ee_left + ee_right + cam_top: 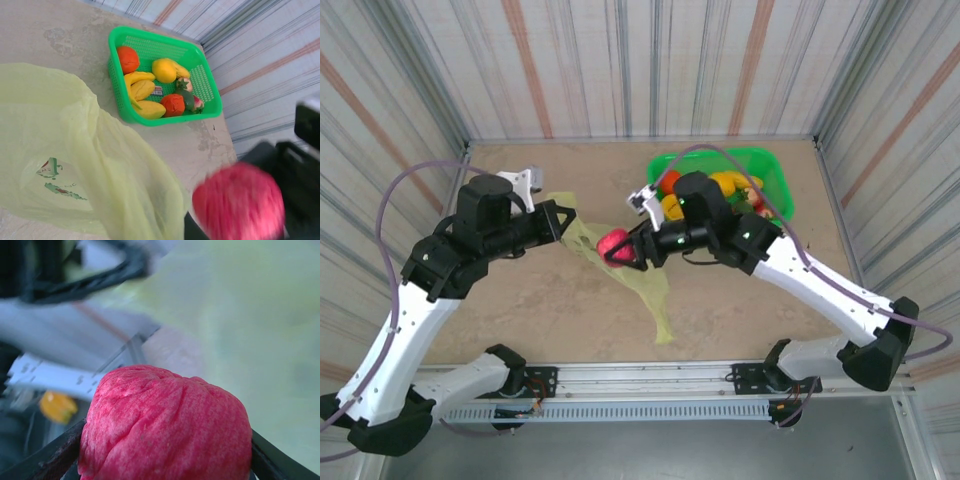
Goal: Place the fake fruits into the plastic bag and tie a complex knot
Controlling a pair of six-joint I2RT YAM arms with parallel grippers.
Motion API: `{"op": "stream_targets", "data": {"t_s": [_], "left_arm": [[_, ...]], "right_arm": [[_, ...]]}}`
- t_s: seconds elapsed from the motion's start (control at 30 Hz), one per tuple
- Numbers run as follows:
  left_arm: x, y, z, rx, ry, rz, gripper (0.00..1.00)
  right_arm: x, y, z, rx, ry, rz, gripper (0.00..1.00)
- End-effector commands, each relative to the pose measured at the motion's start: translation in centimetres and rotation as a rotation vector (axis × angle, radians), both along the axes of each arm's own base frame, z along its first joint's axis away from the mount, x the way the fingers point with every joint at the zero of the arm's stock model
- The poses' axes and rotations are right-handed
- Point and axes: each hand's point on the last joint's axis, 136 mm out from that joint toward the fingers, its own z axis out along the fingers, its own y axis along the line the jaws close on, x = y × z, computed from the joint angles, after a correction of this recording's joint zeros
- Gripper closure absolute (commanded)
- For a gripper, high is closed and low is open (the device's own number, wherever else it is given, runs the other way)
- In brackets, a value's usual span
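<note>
Next, my right gripper releases the pink-red fruit inside the plastic bag at the table's middle (595, 261), near the fingertips of my left gripper.
The plastic bag (645, 285) is thin, yellow-green and lies crumpled at the table's middle. In the left wrist view the plastic bag (75, 160) spreads wide, with a small green print on it. My left gripper (564, 217) is shut on the bag's upper left edge and holds it up. My right gripper (620, 252) is shut on a pink-red fruit (613, 242), just at the bag's raised edge. Its dark fingers (42, 460) flank the pink-red fruit (165, 425). That fruit (240, 202) hangs blurred beside the bag. Several fake fruits (150, 82) lie in the basket.
A green mesh basket (778, 172) stands at the back right, holding bananas, orange and red pieces. The same basket (117, 70) lies beyond the bag. Striped walls (620, 60) close in the table on three sides.
</note>
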Motion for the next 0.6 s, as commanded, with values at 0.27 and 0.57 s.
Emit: {"op": "stream_targets", "data": {"t_s": [0.27,0.57], "left_arm": [[-1.5,0.3,0.8,0.021,-0.065,-0.073,1.00],[-3.6,-0.4,0.1,0.076,-0.148,-0.231,1.00]], "right_arm": [[-0.3,2.5,-8.8,-0.235,0.026,-0.014,0.42],[4.8,1.0,-9.7,-0.246,0.037,-0.193,0.45]]}}
